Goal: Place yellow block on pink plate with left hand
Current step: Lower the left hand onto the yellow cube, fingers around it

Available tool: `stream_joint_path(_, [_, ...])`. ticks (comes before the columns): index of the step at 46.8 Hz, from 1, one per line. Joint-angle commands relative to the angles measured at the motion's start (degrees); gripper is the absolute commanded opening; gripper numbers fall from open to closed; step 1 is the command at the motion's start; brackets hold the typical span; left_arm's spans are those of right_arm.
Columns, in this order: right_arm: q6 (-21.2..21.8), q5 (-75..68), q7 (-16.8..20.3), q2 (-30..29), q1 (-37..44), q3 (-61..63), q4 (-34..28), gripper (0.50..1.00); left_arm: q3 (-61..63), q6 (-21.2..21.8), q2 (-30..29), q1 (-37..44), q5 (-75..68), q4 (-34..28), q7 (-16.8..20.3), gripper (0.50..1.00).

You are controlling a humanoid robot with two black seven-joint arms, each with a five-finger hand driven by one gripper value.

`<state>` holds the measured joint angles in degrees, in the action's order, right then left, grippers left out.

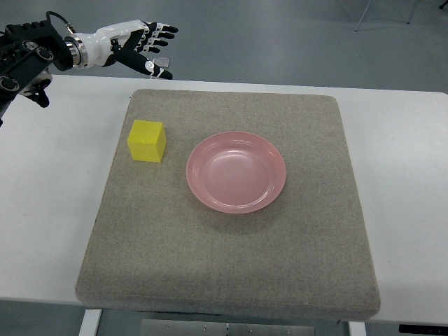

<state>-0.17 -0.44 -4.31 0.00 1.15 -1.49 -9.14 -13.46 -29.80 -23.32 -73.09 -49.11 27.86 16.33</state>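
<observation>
Next, my left gripper closes on the upper part of the yellow block [147, 131], with its fingers along the far side of the block and its thumb on the opposite side.
A yellow block [147, 141] rests on the left part of a grey mat [231, 259]. Right of it, near the mat's middle, lies an empty pink plate [236, 171]. My left hand [143, 45] hangs at the upper left, above the table's far edge and well behind the block. Its fingers are spread and hold nothing. The right arm does not show.
The grey mat covers most of a white table [42, 203], with bare white strips on both sides. Beyond the table's far edge is grey floor, and chair legs [360, 17] show at the top right.
</observation>
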Motion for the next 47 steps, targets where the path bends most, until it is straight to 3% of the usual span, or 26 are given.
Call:
stream_joint_path(1, [0.00,0.00,0.00,0.00,0.00,0.00,0.00,0.924,2.12,-0.52,-2.43,-1.44,-3.09,3.51,0.28,0.971])
stream_joint_path(7, [0.00,0.00,0.00,0.00,0.00,0.00,0.00,0.924,4.67,-0.52,-5.24,-2.84,-9.07,9.04,0.72,0.954])
stream_joint_path(19, [0.00,0.00,0.00,0.00,0.00,0.00,0.00,0.924,5.02,-0.70,-7.79,-3.11,-21.99,16.43,6.35,0.943])
stream_joint_path(27, [0.00,0.00,0.00,0.00,0.00,0.00,0.00,0.924,8.80,-2.98,-9.37,-3.29,-23.14,18.54,8.28,0.934])
stream_joint_path(47, [0.00,0.00,0.00,0.00,0.00,0.00,0.00,0.924,11.44,-2.63,-10.61,-2.85,-27.53,18.81,9.25,0.902])
